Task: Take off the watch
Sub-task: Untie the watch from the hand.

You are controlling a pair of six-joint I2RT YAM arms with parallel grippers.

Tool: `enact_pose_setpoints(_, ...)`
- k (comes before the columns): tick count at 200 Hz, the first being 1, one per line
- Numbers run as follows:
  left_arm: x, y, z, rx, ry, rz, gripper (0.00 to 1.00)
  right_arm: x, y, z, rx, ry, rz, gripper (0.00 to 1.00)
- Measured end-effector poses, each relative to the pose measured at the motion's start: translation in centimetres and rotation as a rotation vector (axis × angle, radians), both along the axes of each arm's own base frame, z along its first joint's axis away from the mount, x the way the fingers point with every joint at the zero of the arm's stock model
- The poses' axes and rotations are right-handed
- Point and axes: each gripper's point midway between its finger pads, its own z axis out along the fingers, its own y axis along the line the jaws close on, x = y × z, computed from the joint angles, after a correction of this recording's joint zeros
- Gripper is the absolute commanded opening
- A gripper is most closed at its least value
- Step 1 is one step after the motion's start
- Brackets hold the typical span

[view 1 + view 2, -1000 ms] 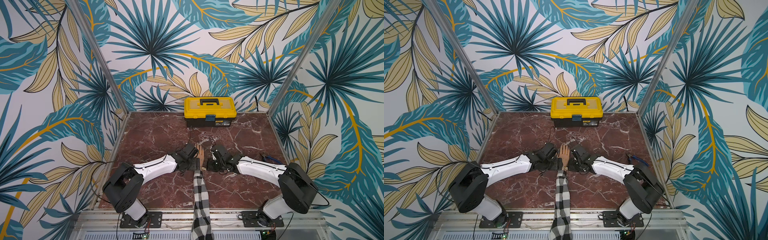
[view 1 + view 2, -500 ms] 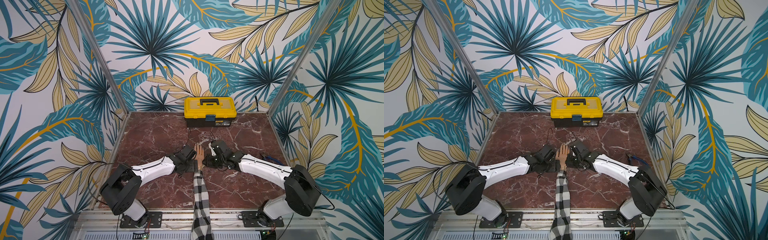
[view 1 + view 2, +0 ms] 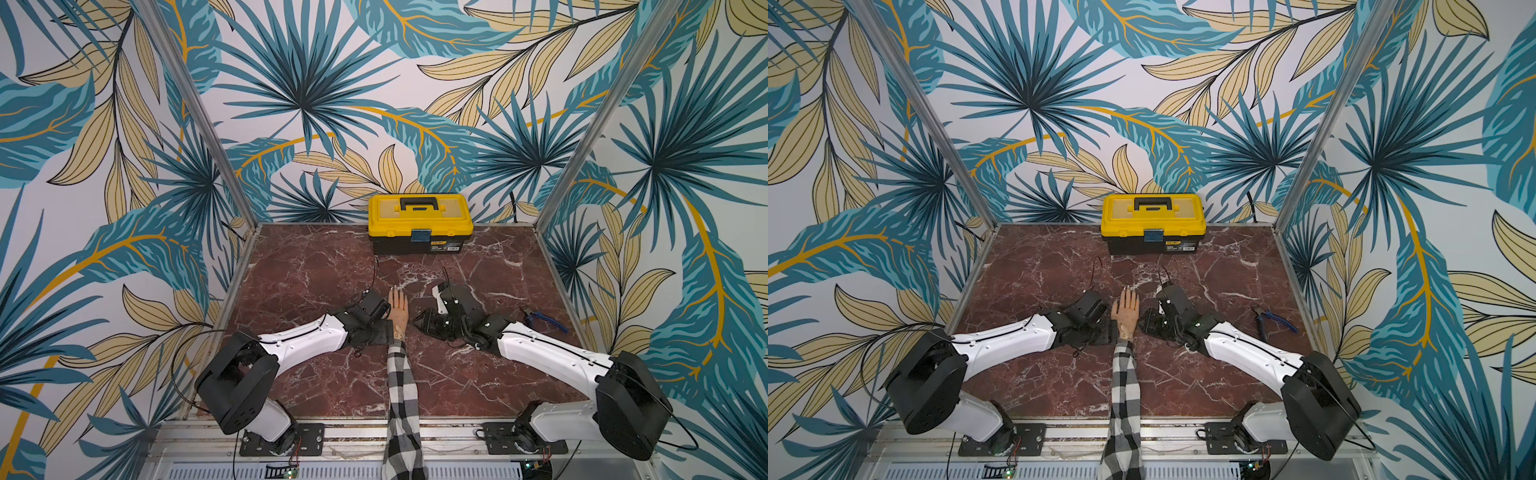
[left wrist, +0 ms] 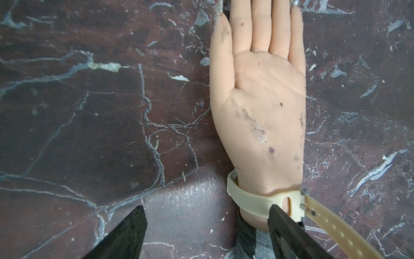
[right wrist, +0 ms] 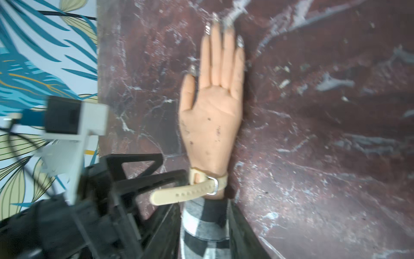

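The loose end of the strap is threaded through the silver buckle, so next my right gripper closes at the buckle [image 5: 215, 184] and pulls it off the strap.
A mannequin hand [image 3: 398, 309] [image 3: 1126, 309] lies palm up on the marble, with a checkered sleeve [image 3: 401, 395] behind it. The watch [image 4: 257, 199] [image 5: 201, 188] is round its wrist. Only the beige strap and silver buckle [image 5: 212, 185] show; the face is hidden. The strap's free end sticks out sideways past the buckle. My left gripper [image 4: 208, 215] [image 3: 384, 332] is open, one finger [image 4: 284, 222] over the strap and the other beside the wrist. My right gripper [image 5: 203, 226] [image 3: 417, 323] is open on the wrist's other side, with the sleeve seen between its jaws.
A yellow toolbox [image 3: 420, 222] [image 3: 1153, 224] stands shut at the back wall. Blue-handled pliers [image 3: 544, 320] [image 3: 1273, 318] lie on the marble behind my right forearm. Metal frame posts and patterned walls close in both sides.
My right gripper was shut a second ago and its jaws have parted. Both arms have stayed close to the wrist, but the right one has risen while the left has shifted only slightly.
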Motion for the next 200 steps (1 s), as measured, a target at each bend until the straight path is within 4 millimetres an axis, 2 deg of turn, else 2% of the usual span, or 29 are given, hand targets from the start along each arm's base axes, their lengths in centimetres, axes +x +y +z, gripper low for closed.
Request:
enact_pose_setpoints(24,0.0,0.0,0.0,0.000,0.000,0.000,0.87,-0.2,0.4,-1.7,0.042,0.041,-0.015,0.37)
enact_pose_setpoints(106,-0.1,0.1,-0.2,0.004,0.002,0.002,0.87,0.5,3.0,-4.9,0.254,0.105,-0.067,0.37)
enact_pose_setpoints(147,-0.3,0.3,-0.5,0.010,0.008,0.002,0.87,1.0,3.9,-4.2,0.356,0.099,-0.084,0.34)
enact_pose_setpoints(200,-0.3,0.3,-0.5,0.012,0.009,0.003,0.87,1.0,4.0,-3.5,0.450,0.113,-0.109,0.27)
